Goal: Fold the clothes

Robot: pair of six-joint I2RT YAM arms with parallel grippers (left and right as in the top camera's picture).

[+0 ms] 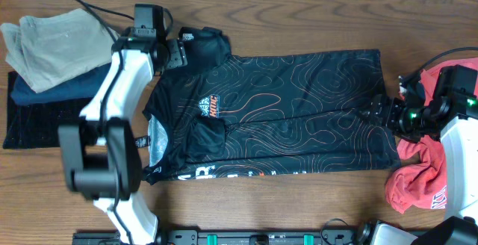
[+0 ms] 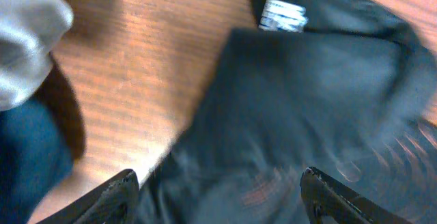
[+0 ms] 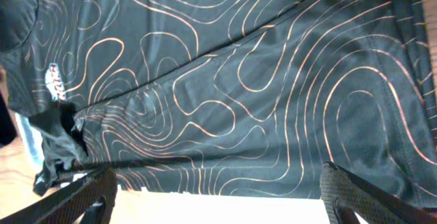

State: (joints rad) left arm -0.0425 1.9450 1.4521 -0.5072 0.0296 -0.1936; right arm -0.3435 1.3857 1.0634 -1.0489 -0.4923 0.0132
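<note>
The far corner of the black jersey [image 1: 372, 53] is on the side of the coral-red garments. Next, I move my right gripper to that corner and close it there.
The black jersey [image 1: 299, 110] with thin orange contour lines lies spread flat across the middle of the table, with its orange chest logo [image 1: 210, 107] at the left and white lettering at the front edge. My left gripper [image 1: 175, 52] is open over the jersey's far-left sleeve. The left wrist view is blurred and shows the open jaws [image 2: 218, 191] over dark cloth [image 2: 307, 94] with a white label [image 2: 283, 16]. My right gripper [image 1: 382, 114] is open at the jersey's right edge; the right wrist view shows its jaws [image 3: 218, 191] empty over the patterned cloth [image 3: 239, 80]. Coral-red garments [image 1: 418, 179] lie at the right.
A stack of folded clothes sits at the far left: a beige piece [image 1: 52, 42] on a navy one [image 1: 52, 90] and a dark one [image 1: 33, 125]. The beige piece [image 2: 24, 33] and navy piece [image 2: 27, 156] also show in the left wrist view. Bare wood [image 2: 150, 80] lies between the stack and the jersey.
</note>
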